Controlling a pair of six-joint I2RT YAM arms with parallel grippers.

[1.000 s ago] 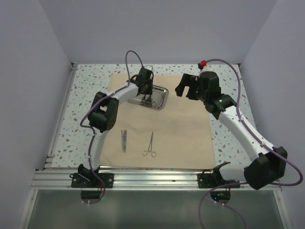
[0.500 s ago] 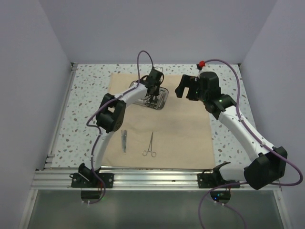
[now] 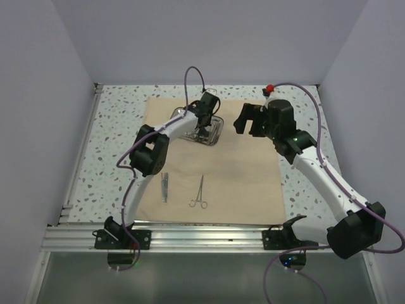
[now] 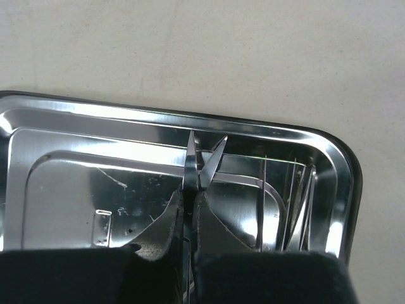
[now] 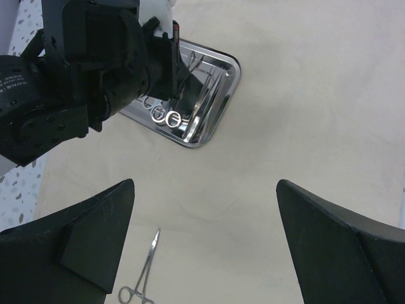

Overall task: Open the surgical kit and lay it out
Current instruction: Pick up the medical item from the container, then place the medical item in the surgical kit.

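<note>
Next, my left gripper sets the thin silver instrument down on the cloth and releases it against the body of the ring-handled forceps (image 3: 202, 189).
The beige cloth (image 3: 247, 171) lies spread flat on the table. The steel tray (image 3: 217, 131) sits on its far middle part. My left gripper (image 3: 202, 128) reaches down into the tray (image 4: 253, 130) and is shut on a pair of scissors (image 4: 192, 161), whose closed tip sticks out past the fingertips, beside another instrument lying there. More thin instruments (image 4: 297, 202) lie at the tray's right end. My right gripper (image 3: 244, 120) hangs open and empty above the cloth (image 5: 304, 95), right of the tray (image 5: 223, 95).
A straight silver instrument (image 3: 164, 187) and ring-handled forceps (image 3: 199, 193) lie side by side on the near part of the cloth. The forceps also show in the right wrist view (image 5: 144, 272). Speckled tabletop (image 3: 114, 126) surrounds the cloth, with walls on three sides.
My left gripper has moved right along the tray and come down into it, closing on the scissors. My right arm has barely shifted.
</note>
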